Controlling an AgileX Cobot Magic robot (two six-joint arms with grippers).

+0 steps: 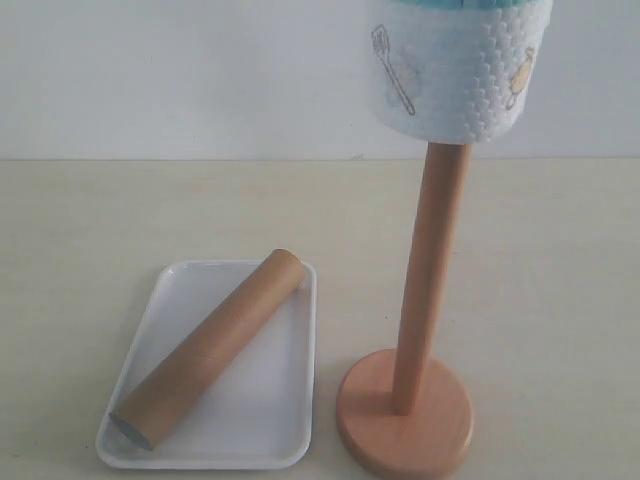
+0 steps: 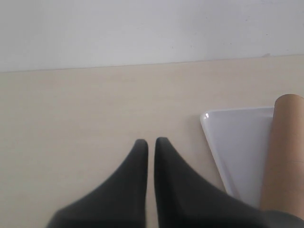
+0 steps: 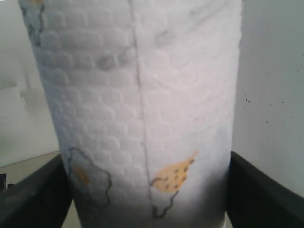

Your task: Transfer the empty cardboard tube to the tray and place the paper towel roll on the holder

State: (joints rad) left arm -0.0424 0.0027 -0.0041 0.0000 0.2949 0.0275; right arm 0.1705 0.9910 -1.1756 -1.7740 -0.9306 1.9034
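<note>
My right gripper should release the paper towel roll around the dowel, so it stands on the holder's round base (image 1: 410, 412). The roll now hangs over the dowel's top.
The empty cardboard tube (image 1: 210, 346) lies slantwise in the white tray (image 1: 270, 400). Both also show at the edge of the left wrist view, the tube (image 2: 284, 152) on the tray (image 2: 237, 142). My left gripper (image 2: 151, 142) hovers over bare table beside the tray, shut and holding nothing. The paper towel roll (image 1: 458, 65) hangs upright with its lower end over the top of the holder's dowel (image 1: 430, 270), whose tip is hidden inside it. My right gripper (image 3: 148, 190) is shut on the roll (image 3: 142, 95), one dark finger (image 3: 33, 194) pressed against each side.
The holder's round base (image 1: 405, 425) stands on the table just right of the tray. A pale wall rises behind the table's far edge (image 1: 200, 160).
</note>
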